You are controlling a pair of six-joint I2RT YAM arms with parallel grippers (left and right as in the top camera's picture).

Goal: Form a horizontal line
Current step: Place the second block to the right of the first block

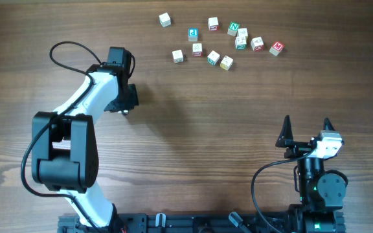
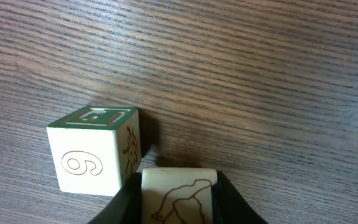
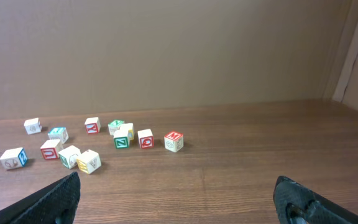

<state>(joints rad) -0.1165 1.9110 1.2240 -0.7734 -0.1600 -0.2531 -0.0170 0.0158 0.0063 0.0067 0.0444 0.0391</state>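
Note:
The robot's left gripper needs to release the pale cream cube a small gap away, beside the cube with the green-framed top (image 1: pixel 126 105) (image 2: pixel 213 188).
My left gripper (image 2: pixel 179 186) is shut on a pale cream cube (image 2: pixel 178 198) with a brown animal outline on its face. Just to its left, a cube (image 2: pixel 95 149) with a green-framed top and a brown numeral on its side stands on the table, almost touching the held one. From overhead, the left gripper (image 1: pixel 127 105) points down at centre left and hides both cubes. The horizontal line is out of view. My right gripper (image 1: pixel 306 126) (image 3: pixel 179 202) rests open and empty near the front right.
Several loose lettered cubes (image 1: pixel 225 44) lie scattered at the back of the wooden table (image 1: pixel 206 129); they also show in the right wrist view as a spread of cubes (image 3: pixel 104 146) before a brown wall. A black cable (image 1: pixel 63 48) loops behind the left arm.

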